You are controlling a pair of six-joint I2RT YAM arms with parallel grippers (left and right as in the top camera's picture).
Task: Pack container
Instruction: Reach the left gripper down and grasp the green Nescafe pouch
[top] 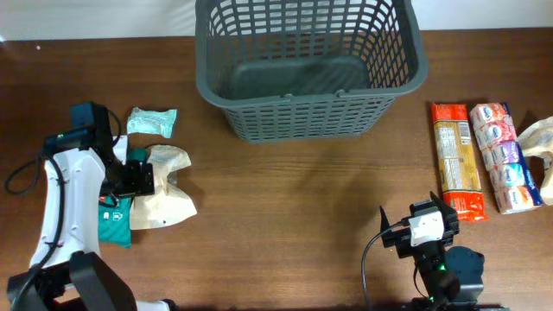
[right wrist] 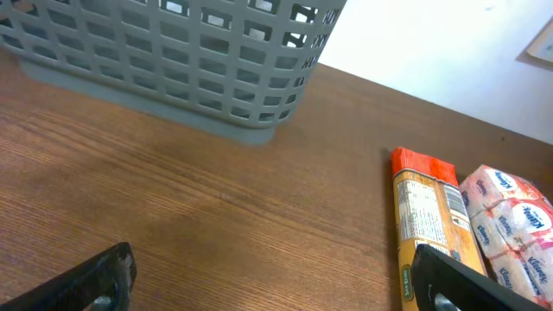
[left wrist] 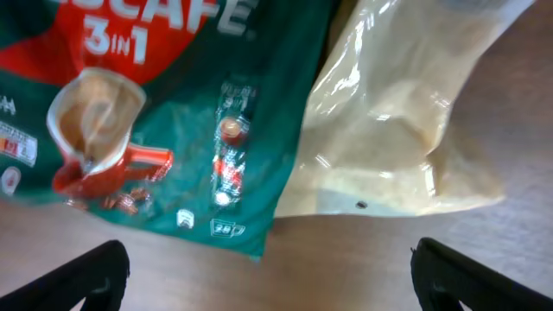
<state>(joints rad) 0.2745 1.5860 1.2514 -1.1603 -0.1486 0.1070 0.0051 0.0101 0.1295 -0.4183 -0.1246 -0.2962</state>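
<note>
My left gripper will close around the middle of the green coffee packet [top: 118,200] [left wrist: 203,108], next to its printed cup, and will leave the beige bag lying on the table.
The dark grey slotted basket [top: 308,65] stands at the table's far middle, empty inside; its corner shows in the right wrist view [right wrist: 181,60]. My left gripper [left wrist: 272,276] is open and empty, hovering low over a green 3-in-1 coffee packet [left wrist: 155,112] and a clear bag of beige powder [left wrist: 406,112] at the left. In the overhead view the left gripper [top: 130,180] sits over the green packet [top: 113,226] and the beige bag [top: 166,197]. My right gripper [right wrist: 276,281] is open and empty near the front edge [top: 423,231].
A pale teal packet [top: 153,121] lies left of the basket. At the right lie an orange-ended pasta packet [top: 456,160] [right wrist: 428,225], a pink-and-white tissue pack [top: 503,155] [right wrist: 514,225] and a beige bag [top: 543,142] at the edge.
</note>
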